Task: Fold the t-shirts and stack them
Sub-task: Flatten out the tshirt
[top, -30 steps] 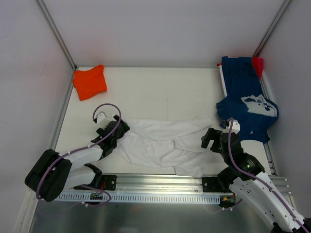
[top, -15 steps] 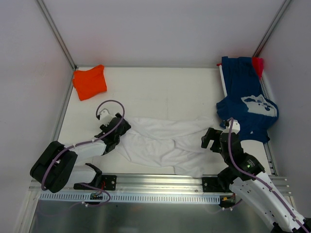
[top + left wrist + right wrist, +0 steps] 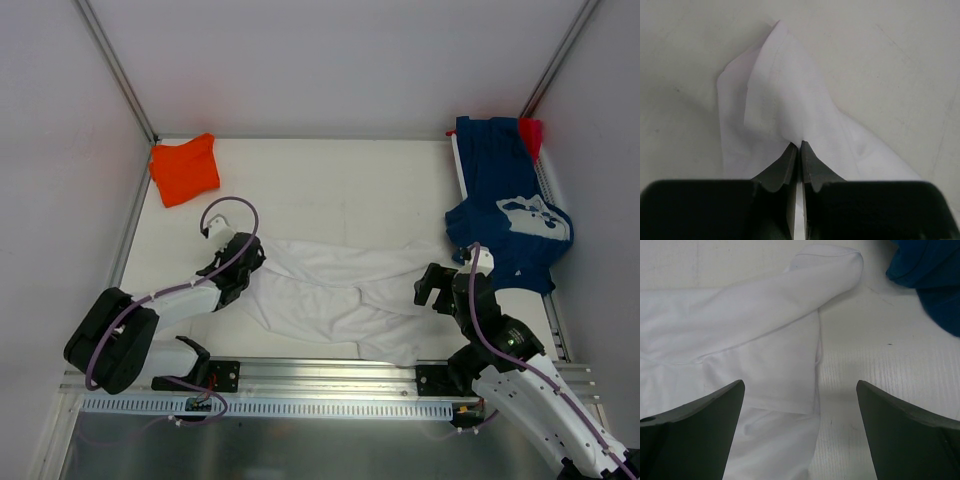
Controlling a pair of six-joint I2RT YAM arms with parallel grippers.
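Note:
I will close my right gripper on the near edge (image 3: 408, 309) (image 3: 791, 402) of the white t-shirt's small flap, near the flap's outer corner next to the bare table.
A white t-shirt (image 3: 340, 290) lies rumpled across the middle of the table. My left gripper (image 3: 250, 258) is shut on its left edge; in the left wrist view the jaws (image 3: 799, 146) pinch a raised fold of white cloth (image 3: 775, 90). My right gripper (image 3: 432, 285) stands open just above the shirt's right edge, its fingers (image 3: 695, 415) wide apart over the white t-shirt (image 3: 740, 335) and bare table. A folded orange t-shirt (image 3: 185, 168) sits at the back left. A navy t-shirt with white print (image 3: 510, 215) hangs over a rack at the back right, with a bit of red cloth (image 3: 531, 133) behind it.
White walls with metal posts enclose the table (image 3: 330, 180). A metal rail (image 3: 330, 385) runs along the near edge by the arm bases. The white rack (image 3: 550, 190) holding the navy shirt lines the right side.
My left gripper moved a little toward the back right onto the shirt's left edge and shut on it. The right arm has not moved.

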